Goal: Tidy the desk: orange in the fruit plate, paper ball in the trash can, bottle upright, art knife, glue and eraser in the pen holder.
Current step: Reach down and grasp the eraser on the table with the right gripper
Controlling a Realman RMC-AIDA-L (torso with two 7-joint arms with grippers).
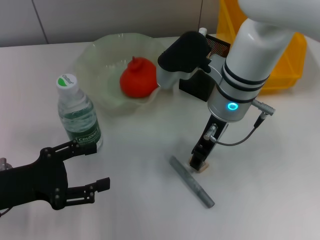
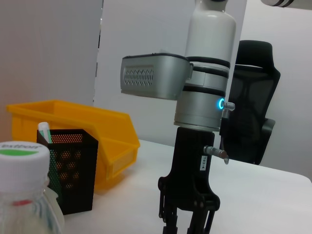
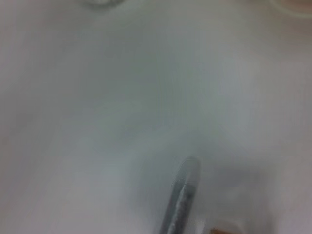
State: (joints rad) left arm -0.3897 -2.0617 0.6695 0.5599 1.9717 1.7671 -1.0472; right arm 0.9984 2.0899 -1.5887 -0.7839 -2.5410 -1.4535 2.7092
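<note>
Next, I open my right gripper, push the grey art knife aside because it lies close beside the eraser, and then close around the eraser (image 1: 203, 167).
The orange (image 1: 137, 77) lies in the fruit plate (image 1: 95, 55). The bottle (image 1: 77, 112) stands upright on the desk (image 1: 140, 150); its cap fills a corner of the left wrist view (image 2: 19, 151). My left gripper (image 1: 97, 167) is open and empty, just in front of the bottle. My right gripper (image 1: 200, 161) is down at the desk right over the eraser (image 1: 203, 168), beside the grey art knife (image 1: 192, 182). The pen holder (image 1: 217, 46) stands behind my right arm with a white stick (image 2: 44, 130) in it. The paper ball is out of view.
The yellow trash can (image 1: 287, 65) stands at the back right, right behind the pen holder (image 2: 73, 175). My right arm's forearm hangs over the pen holder and the fruit plate's right edge. The art knife lies slantwise, also in the right wrist view (image 3: 183, 195).
</note>
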